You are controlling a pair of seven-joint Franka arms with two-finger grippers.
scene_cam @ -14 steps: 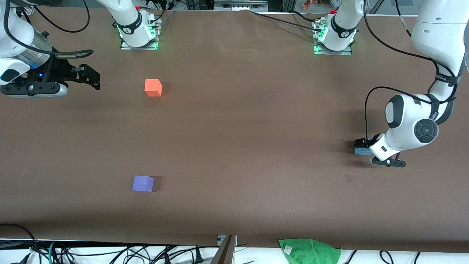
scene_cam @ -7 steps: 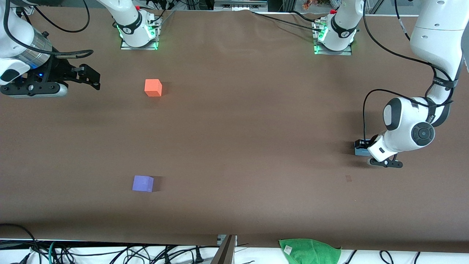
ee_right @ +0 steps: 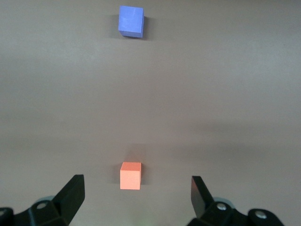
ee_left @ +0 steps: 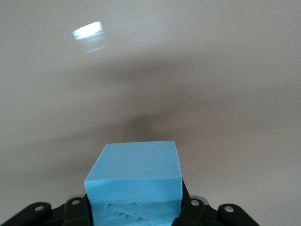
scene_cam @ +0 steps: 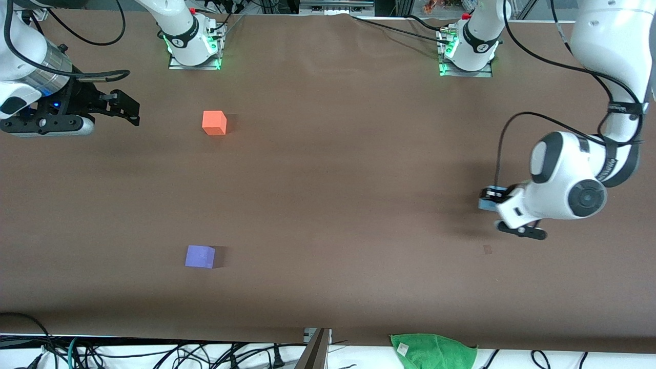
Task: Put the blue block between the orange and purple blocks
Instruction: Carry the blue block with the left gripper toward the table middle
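Observation:
The blue block, now held well above the table, is due on the table's bare middle (scene_cam: pixel 335 192), short of the orange and purple blocks. Next, I should lower it and let go of it there with my left gripper.
The blue block (scene_cam: pixel 485 204) is held in my left gripper (scene_cam: pixel 491 203), well above the table toward the left arm's end. In the left wrist view the blue block (ee_left: pixel 135 181) fills the space between the fingers of the left gripper (ee_left: pixel 135 209). The orange block (scene_cam: pixel 214 123) sits toward the right arm's end. The purple block (scene_cam: pixel 200 256) sits nearer the front camera, in line with it. My right gripper (scene_cam: pixel 130 109) is open and empty, beside the orange block. The right wrist view shows the orange block (ee_right: pixel 130 175), the purple block (ee_right: pixel 131 21) and the right gripper (ee_right: pixel 136 194).
A green cloth (scene_cam: pixel 433 350) lies at the table's edge nearest the front camera. A small mark (scene_cam: pixel 487 249) is on the brown table (scene_cam: pixel 338 179) near the left gripper. Cables run along both long edges.
My left gripper has risen and moved a little toward the right arm's end, carrying the blue block. The right arm and the other two blocks have not moved.

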